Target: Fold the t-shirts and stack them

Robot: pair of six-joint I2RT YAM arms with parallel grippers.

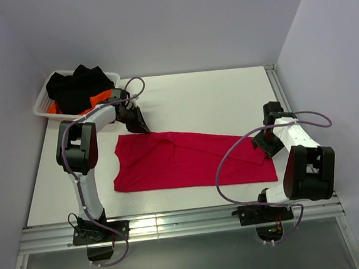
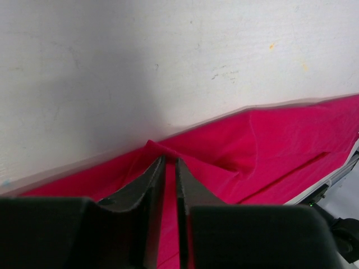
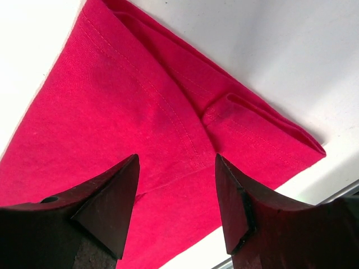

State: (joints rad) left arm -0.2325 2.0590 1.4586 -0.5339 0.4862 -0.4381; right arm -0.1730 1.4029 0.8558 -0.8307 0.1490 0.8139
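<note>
The red t-shirt has only a small fold, short of its far edge, in my left gripper, so that gripper should open and take the t-shirt's edge itself (image 2: pixel 173 138) before folding.
A crimson red t-shirt (image 1: pixel 188 162) lies spread flat across the middle of the table, folded into a long band. My left gripper (image 1: pixel 142 129) is at its far left edge. In the left wrist view the narrow jaws (image 2: pixel 170 162) pinch a raised peak of the red cloth (image 2: pixel 269 140). My right gripper (image 1: pixel 263 147) hovers at the shirt's right end. In the right wrist view its fingers (image 3: pixel 176 158) stand wide apart above the hemmed corner of the shirt (image 3: pixel 129 112), with nothing between them.
A white mesh basket (image 1: pixel 42 107) stands at the back left corner, holding black clothes (image 1: pixel 78 87) and an orange garment (image 1: pixel 101 96). Walls close in the table on the left, back and right. A metal rail (image 1: pixel 175 226) runs along the near edge.
</note>
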